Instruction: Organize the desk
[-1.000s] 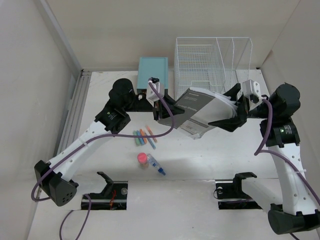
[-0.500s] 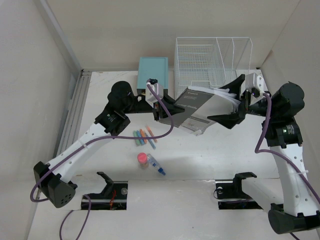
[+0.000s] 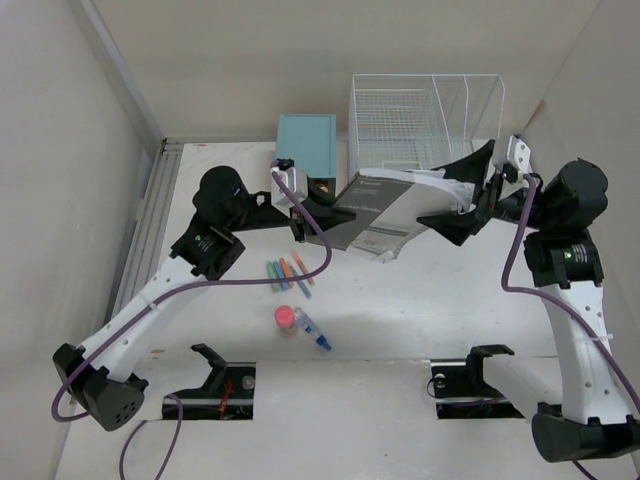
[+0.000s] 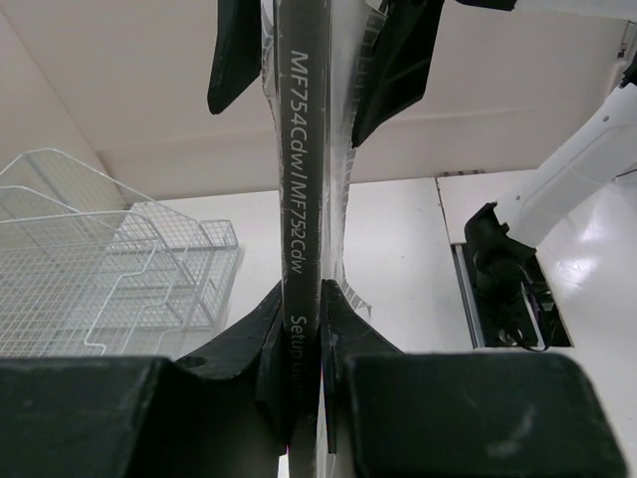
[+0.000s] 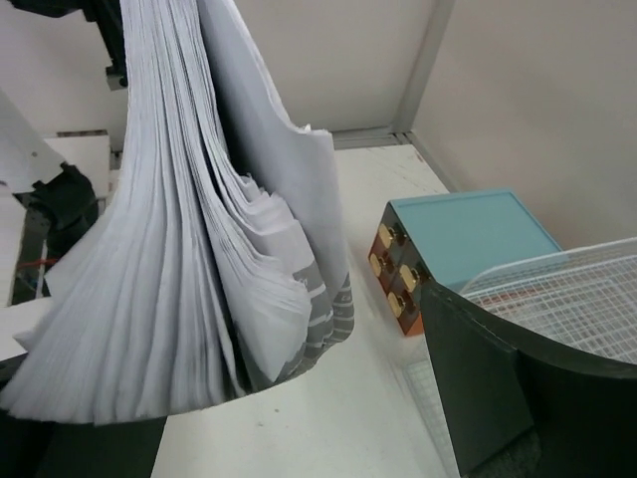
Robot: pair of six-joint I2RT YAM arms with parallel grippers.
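Observation:
The fanned pages droop beside one finger of my right gripper, so it should center on and pinch the whole page edge (image 5: 244, 314) before my left gripper lets go.
A dark grey setup-guide booklet (image 3: 385, 210) hangs in the air above the white desk (image 3: 400, 300), just in front of the wire-mesh rack (image 3: 400, 120). My left gripper (image 3: 305, 208) is shut on the booklet's left edge; the left wrist view shows both pads pressed on the spine (image 4: 302, 199). My right gripper (image 3: 458, 190) is at the booklet's right edge with its jaws wide apart. In the right wrist view the fanned white pages (image 5: 199, 249) droop by one finger, with a gap to the other.
A teal drawer box (image 3: 305, 140) stands at the back beside the rack. Several coloured markers (image 3: 288, 272), a pink-capped bottle (image 3: 285, 318) and a blue pen (image 3: 312, 330) lie on the desk in front. Silver rails (image 3: 150, 215) run along the left edge.
My left arm has carried the booklet up and back toward the rack. The left gripper has drawn left and the right gripper has moved back toward the rack.

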